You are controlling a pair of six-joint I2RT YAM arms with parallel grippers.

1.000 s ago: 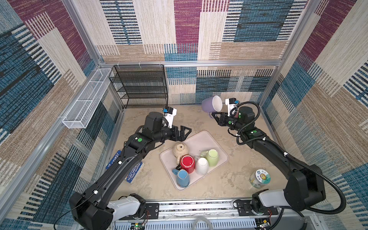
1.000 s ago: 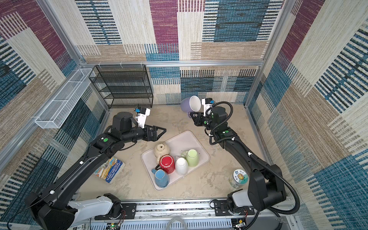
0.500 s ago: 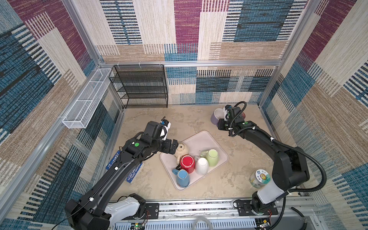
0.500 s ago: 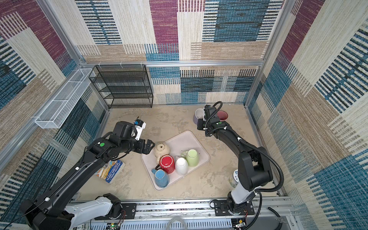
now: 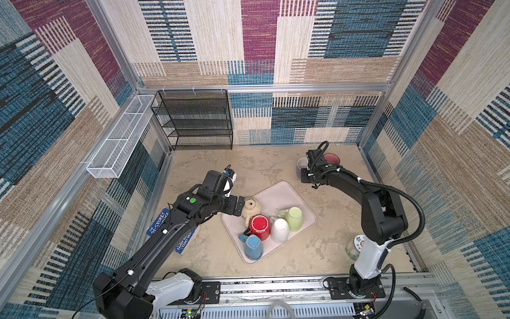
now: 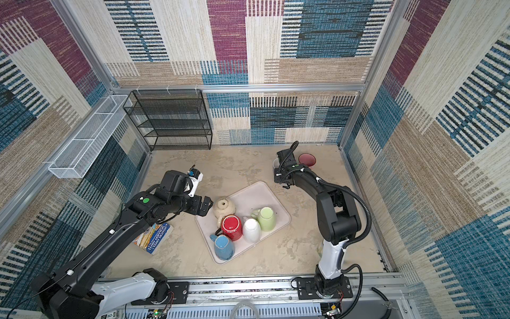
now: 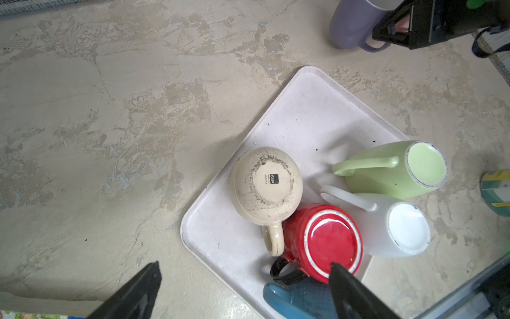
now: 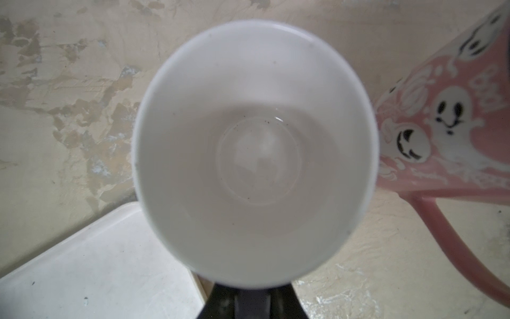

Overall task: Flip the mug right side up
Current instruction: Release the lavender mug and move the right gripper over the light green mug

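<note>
Next, my right gripper releases the purple mug on the tabletop snug [image 5: 309,174] [image 8: 305,146] against the pink ghost mug.
The purple mug [image 5: 300,165] [image 6: 275,163] is held upright just above the tabletop at the back right, its white inside [image 8: 256,143] facing the right wrist camera. My right gripper [image 5: 307,174] [image 6: 279,173] [image 7: 386,36] [image 8: 252,292] is shut on it at the handle side. My left gripper [image 5: 239,207] [image 6: 207,205] [image 7: 244,266] is open, with nothing between its fingers. It hovers at the back-left edge of the tray [image 5: 276,193], beside an upside-down cream mug [image 5: 251,206] [image 7: 266,185].
The tray also holds upside-down red [image 5: 260,225], white [image 5: 280,230], blue and green [image 5: 253,245] mugs. A pink ghost mug [image 5: 331,158] [image 8: 455,124] stands by the purple one. A book [image 6: 153,237], jar [image 5: 356,245] and black rack [image 5: 196,121] border the area.
My right gripper brought the purple mug down from the air, where it was tilted sideways, to stand upright beside the pink mug. My left gripper lowered toward the cream mug.
</note>
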